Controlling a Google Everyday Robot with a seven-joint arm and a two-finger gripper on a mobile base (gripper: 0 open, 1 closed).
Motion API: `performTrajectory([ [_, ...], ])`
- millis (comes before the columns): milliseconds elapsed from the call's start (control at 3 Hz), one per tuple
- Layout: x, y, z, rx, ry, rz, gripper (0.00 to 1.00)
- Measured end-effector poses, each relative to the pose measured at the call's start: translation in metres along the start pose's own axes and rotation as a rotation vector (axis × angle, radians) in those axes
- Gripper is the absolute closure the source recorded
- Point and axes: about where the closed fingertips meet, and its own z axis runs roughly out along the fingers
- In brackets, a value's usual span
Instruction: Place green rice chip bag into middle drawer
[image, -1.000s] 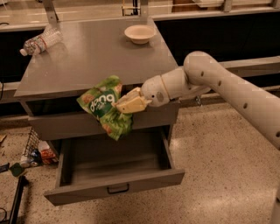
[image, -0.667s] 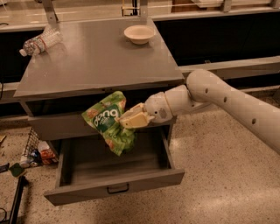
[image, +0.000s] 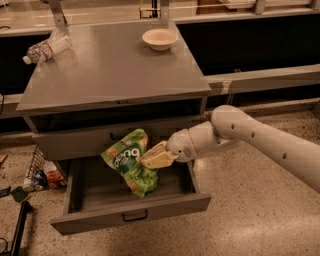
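Note:
The robot's gripper will release the green rice chip bag in the open middle drawer (image: 132, 181), just behind that drawer's small black handle.
The green rice chip bag (image: 129, 161) hangs crumpled from my gripper (image: 150, 159), whose tan fingers are shut on the bag's right edge. The bag's lower end dangles inside the open middle drawer (image: 131, 212), a wide grey drawer with a small black handle, pulled out from the grey cabinet. The bag hangs over the drawer's middle, in front of the closed drawer front above. My white arm reaches in from the right.
The cabinet top (image: 115, 70) holds a clear plastic bottle (image: 46, 48) at its back left and a white bowl (image: 159, 38) at the back. A wire basket with clutter (image: 40, 173) sits on the floor left of the drawer. Speckled floor lies to the right.
My gripper has moved down and a little right with the bag, from in front of the upper drawer front into the open middle drawer.

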Motion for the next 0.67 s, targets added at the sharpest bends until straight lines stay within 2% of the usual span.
performTrajectory([
  [333, 0.0405, -0.0272, 0.0182, -0.005, 0.024, 0.021, 1.0],
  [667, 0.0405, -0.0272, 0.0183, -0.005, 0.025, 0.021, 1.0],
])
